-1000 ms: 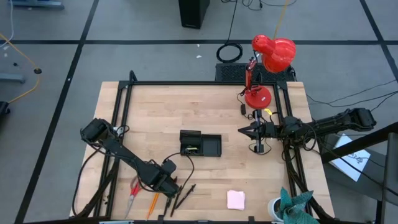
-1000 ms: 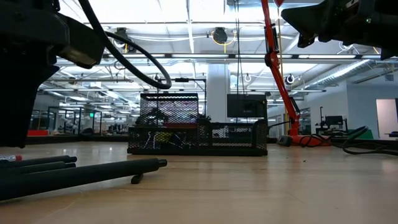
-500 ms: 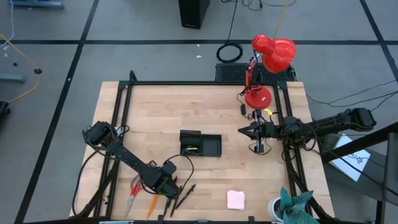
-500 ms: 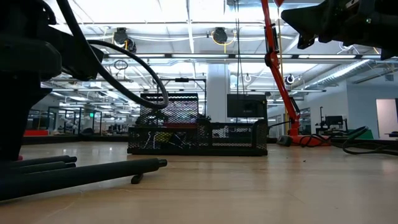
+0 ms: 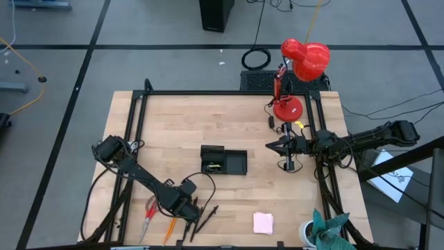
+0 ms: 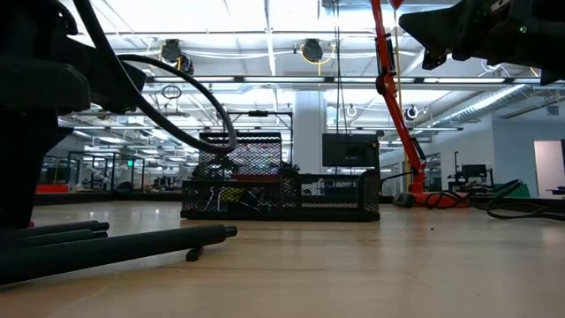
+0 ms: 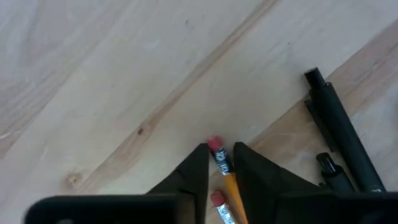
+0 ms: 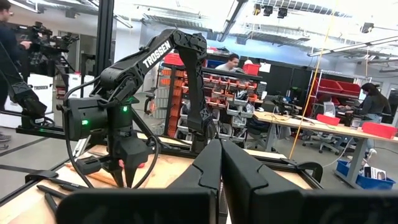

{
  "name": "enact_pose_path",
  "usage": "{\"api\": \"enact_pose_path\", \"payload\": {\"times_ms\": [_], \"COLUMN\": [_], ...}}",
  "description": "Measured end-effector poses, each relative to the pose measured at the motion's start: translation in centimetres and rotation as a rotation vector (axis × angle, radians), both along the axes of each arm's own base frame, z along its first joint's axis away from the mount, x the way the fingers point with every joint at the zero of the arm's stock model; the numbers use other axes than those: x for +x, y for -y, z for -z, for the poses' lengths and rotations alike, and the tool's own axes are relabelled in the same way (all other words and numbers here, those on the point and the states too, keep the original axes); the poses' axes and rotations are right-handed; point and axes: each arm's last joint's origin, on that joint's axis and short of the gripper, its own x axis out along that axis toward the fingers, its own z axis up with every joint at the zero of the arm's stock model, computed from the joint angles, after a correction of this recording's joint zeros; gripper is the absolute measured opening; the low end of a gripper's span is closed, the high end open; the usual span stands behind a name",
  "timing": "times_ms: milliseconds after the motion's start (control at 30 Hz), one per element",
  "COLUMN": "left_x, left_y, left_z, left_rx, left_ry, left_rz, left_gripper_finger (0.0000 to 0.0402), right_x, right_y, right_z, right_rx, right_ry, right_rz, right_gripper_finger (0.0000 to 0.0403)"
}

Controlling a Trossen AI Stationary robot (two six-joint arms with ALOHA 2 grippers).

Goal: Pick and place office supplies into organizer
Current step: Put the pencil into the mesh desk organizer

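Note:
The robot's left gripper holds the orange pencil by its eraser end next to another pencil, so it should pull it clear and grip it again farther down the orange pencil's body [image 7: 236,198].
My left gripper [image 5: 182,206] stands low over the table near its near edge, its fingers closing on either side of an orange pencil [image 7: 225,177]; a second pencil's pink eraser tip [image 7: 217,199] shows between the fingers. Black pens [image 7: 344,146] lie beside it, also in the low view [image 6: 115,248]. The pencil's shaft [image 5: 170,226] and the red-handled scissors [image 5: 149,212] lie toward the near edge. The black organizer [image 5: 223,161] sits mid-table. The pink note pad [image 5: 263,222] lies flat near the near edge. My right gripper [image 5: 272,146] hovers shut to the organizer's right. My left gripper is closing on the orange pencil just behind its pink eraser end [image 7: 216,147], one finger [image 7: 198,167] on each side. The fingers come from above, pointing down, and lie across the pencil. The pencil rests flat on the table.
A red desk lamp [image 5: 298,76] stands at the far right corner, just behind my right arm. A black metal frame [image 5: 132,125] runs along the table's edges. Bare wood lies between the organizer and the note pad.
My left gripper has moved a little toward the table's near edge and down onto the pencil, then held still. My right arm has kept its place.

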Motion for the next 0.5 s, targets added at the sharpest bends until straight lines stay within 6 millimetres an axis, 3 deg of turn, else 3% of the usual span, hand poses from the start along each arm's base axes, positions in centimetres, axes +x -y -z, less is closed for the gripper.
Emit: {"api": "enact_pose_path", "payload": {"times_ms": [267,500], "left_x": [0.2,1.1], "left_y": [-0.4,-1.7], "left_z": [0.0,0.1], "left_rx": [0.040,0.106], "left_ry": [0.022,0.054], "left_rz": [0.005,0.008], "left_gripper_finger": [0.0010,0.0027], "right_x": [0.0,0.0], "right_y": [0.0,0.0], "right_z": [0.0,0.0], "right_rx": [-0.002,-0.002], "right_ry": [0.000,0.000], "right_rz": [0.000,0.000], "right_gripper_finger": [0.0004,0.0004]}}
